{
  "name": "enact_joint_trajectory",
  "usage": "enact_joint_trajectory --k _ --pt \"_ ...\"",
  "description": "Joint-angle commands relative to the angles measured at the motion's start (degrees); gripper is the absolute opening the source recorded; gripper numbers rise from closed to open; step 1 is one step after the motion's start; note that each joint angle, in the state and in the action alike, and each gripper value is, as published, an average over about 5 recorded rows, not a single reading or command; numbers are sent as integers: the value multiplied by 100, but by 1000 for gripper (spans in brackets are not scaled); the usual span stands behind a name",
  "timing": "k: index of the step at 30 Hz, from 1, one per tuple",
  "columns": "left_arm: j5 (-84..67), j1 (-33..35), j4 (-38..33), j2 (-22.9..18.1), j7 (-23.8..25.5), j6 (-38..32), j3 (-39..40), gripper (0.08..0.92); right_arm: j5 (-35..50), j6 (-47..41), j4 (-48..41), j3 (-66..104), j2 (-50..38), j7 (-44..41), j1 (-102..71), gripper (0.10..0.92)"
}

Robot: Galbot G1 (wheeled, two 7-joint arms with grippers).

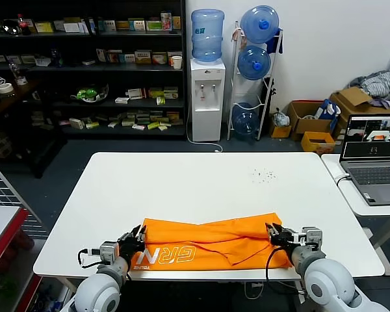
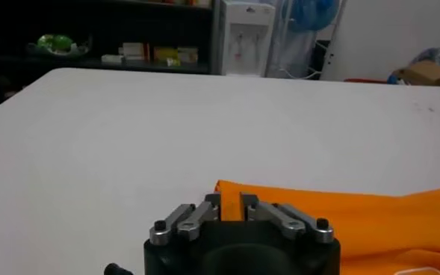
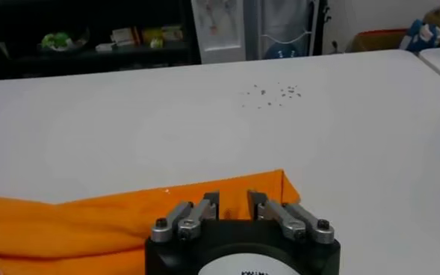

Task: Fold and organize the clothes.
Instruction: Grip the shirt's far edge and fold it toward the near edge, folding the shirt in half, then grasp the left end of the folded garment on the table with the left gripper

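My left gripper is at the far corner of the orange T-shirt's lettered end. Next, I take that lettered end nearer its middle [image 1: 147, 248] before I fold it over.
The bright orange T-shirt [image 1: 211, 244] lies as a long folded band on the white table [image 1: 195, 188], close to the front edge, with white lettering showing near its left end. My left gripper [image 1: 138, 239] is at the shirt's left end, slightly open around a corner of the cloth [image 2: 231, 205]. My right gripper [image 1: 275, 234] is at the shirt's right end, and its jaws stand narrow with orange cloth [image 3: 233, 200] between them. The shirt's right corner [image 3: 279, 187] lies flat on the table. The collar and sleeves are hidden in the folds.
Small dark specks [image 1: 263, 174] lie on the far right of the table. A second table with an open laptop [image 1: 377, 156] stands to the right. Shelves [image 1: 84, 65], a water dispenser [image 1: 207, 91] and cardboard boxes [image 1: 312, 123] stand beyond.
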Motion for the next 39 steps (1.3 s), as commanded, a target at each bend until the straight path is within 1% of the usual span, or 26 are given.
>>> enact_joint_trajectory --k 1,10,13,16,20,21,24,32,39 --pt "90 94 -80 10 -3 10 -11 391 -5 34 120 166 -27 -62 -108 458" --pt "172 377 -67 -161 -25 -5 -34 651 -39 50 248 448 -9 -49 -354 717" --pt "179 400 -42 -201 -21 -11 -28 737 -41 52 281 495 5 -34 -388 789" --pt "198 386 37 -233 -5 -37 -21 800 -40 47 315 535 15 -16 -419 818" --pt "198 356 171 -277 13 -114 -15 819 -44 36 339 570 18 2 -457 822" --pt "191 349 203 -290 14 -126 -12 812 -45 34 338 575 19 8 -461 822" --pt "173 339 271 -320 14 -132 -4 757 -44 30 326 581 23 24 -459 823" --pt "161 371 302 -343 13 -138 7 526 -32 31 282 558 27 33 -400 823" --pt "140 387 167 -376 13 -202 23 327 -36 40 225 508 77 46 -329 823"
